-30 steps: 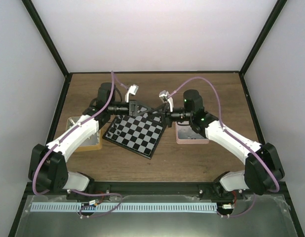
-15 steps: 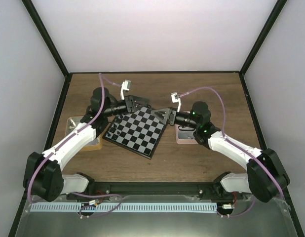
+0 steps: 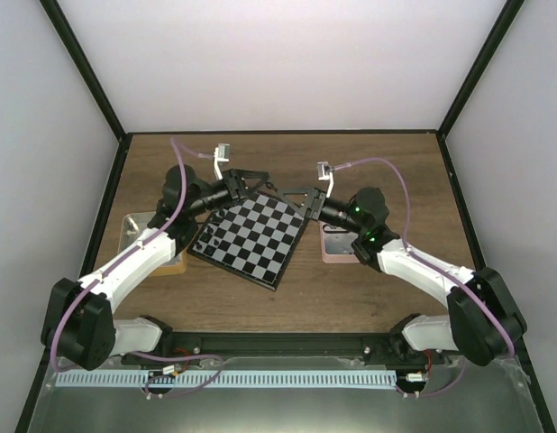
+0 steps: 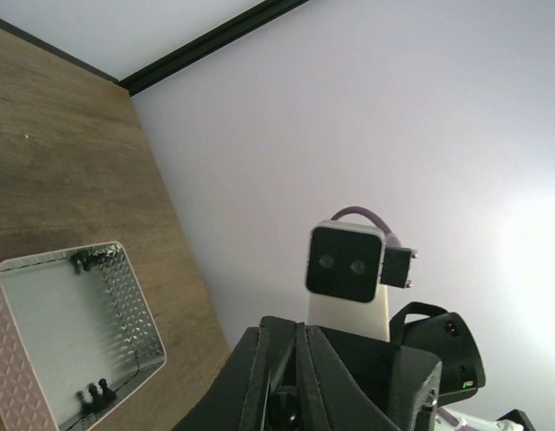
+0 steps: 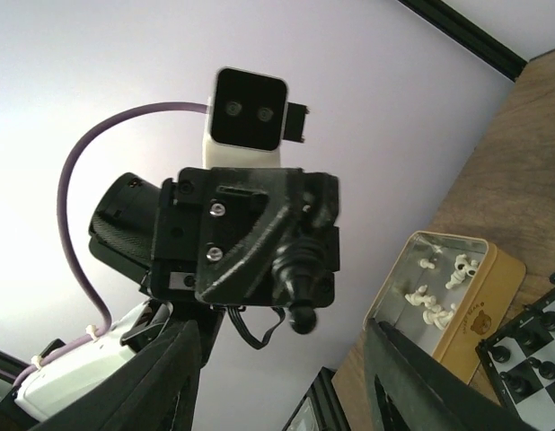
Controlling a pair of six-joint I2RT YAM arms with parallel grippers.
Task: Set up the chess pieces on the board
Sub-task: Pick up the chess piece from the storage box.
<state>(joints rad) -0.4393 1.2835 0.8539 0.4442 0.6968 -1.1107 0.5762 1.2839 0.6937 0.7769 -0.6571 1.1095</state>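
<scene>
My left gripper is to place the black chess piece on a black square of the board (image 3: 218,235) near the tan tray.
The board (image 3: 251,236) lies tilted in the middle of the table. Some black chess pieces (image 5: 538,355) stand on its corner in the right wrist view. My left gripper (image 3: 260,180) hangs above the board's far edge, shut on a black chess piece (image 5: 300,283) that sticks out past its fingers. The same piece (image 4: 283,412) shows wedged between the fingers in the left wrist view, where the gripper (image 4: 284,323) points at the right wrist. My right gripper (image 3: 287,195) faces it from a short gap, open (image 5: 282,359), with nothing between its fingers.
A tan tray (image 5: 493,283) holding cream-white pieces (image 5: 430,301) sits left of the board, partly under the left arm (image 3: 134,257). A pink tray (image 4: 17,359) with a few black pieces (image 4: 93,395) sits right of the board, partly under the right arm (image 3: 414,262). Enclosure walls stand behind.
Both wrists have drawn apart above the board, still facing each other. The left gripper has stayed shut on the black piece; the right jaws have spread.
</scene>
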